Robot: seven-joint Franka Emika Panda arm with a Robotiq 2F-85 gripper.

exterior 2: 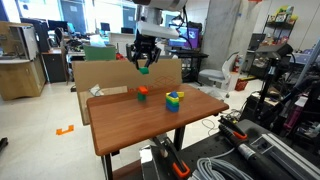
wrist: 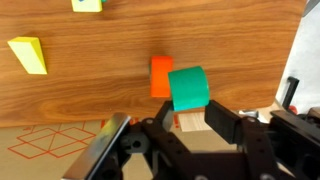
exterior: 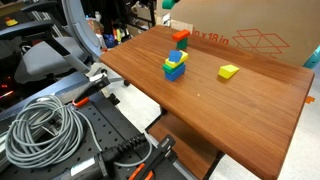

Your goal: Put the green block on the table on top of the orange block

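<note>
Next, my gripper releases the green block onto the middle of the orange block's top point(exterior: 180, 32) point(wrist: 161, 77), close to the cardboard box. The green block now hangs well above the table.
My gripper point(exterior 2: 143, 62) hangs well above the table point(exterior 2: 140, 125) and is shut on the green block point(exterior 2: 144, 70), a teal-green piece with a curved side. In the wrist view the green block point(wrist: 188, 88) sits between the black fingers of the gripper point(wrist: 193, 112). The orange block point(wrist: 161, 76) lies on another green block below, just left of the held block in that view. In both exterior views the orange block point(exterior 2: 143, 93) point(exterior: 180, 36) rests near the table's far edge, almost straight under the gripper. The held block also shows in an exterior view point(exterior: 168, 4) at the top edge.
A lime-green and blue block stack point(exterior: 176, 65) point(exterior 2: 174, 100) stands near the orange block. A yellow block point(exterior: 229, 71) point(wrist: 28, 55) lies apart on the table. A large cardboard box point(exterior: 250, 40) stands at the table's back edge. Coiled cables point(exterior: 40, 130) lie beside the table.
</note>
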